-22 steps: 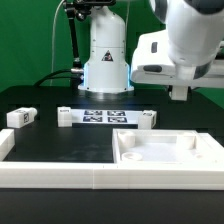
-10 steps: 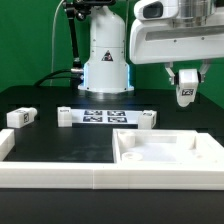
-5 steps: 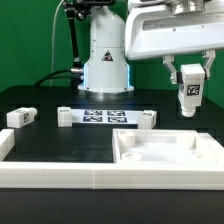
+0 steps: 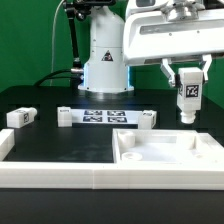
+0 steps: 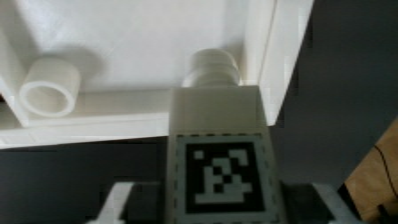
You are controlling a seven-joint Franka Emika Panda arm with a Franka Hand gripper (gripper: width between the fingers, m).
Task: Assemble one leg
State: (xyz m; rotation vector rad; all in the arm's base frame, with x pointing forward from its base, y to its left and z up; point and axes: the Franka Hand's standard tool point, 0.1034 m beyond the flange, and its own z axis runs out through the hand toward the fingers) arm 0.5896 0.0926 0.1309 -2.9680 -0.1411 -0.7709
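Note:
The leg is still hanging from my gripper above the white panel (image 4: 204, 157) (image 5: 217, 76). My gripper needs to lower it to the panel before letting go of it.
My gripper (image 4: 188, 82) is shut on the leg (image 4: 188, 96), a white block with a black-and-white tag on its face. It holds the leg upright in the air, above the near right corner of the large white rimmed panel (image 4: 165, 160). In the wrist view the leg (image 5: 221, 150) runs between my fingers (image 5: 125, 200), its thin end pointing down at the panel's corner (image 5: 143, 100). A white round socket (image 5: 54, 88) stands up inside the panel.
The marker board (image 4: 105, 117) lies at the table's middle back. A second white leg block (image 4: 22, 117) lies at the exterior view's left. A white rail (image 4: 10, 145) runs along the front left. The robot's base (image 4: 105, 60) stands behind.
The arm has swung in from the exterior view's back, carrying the leg nearer and slightly lower, to a spot above the panel's near right corner.

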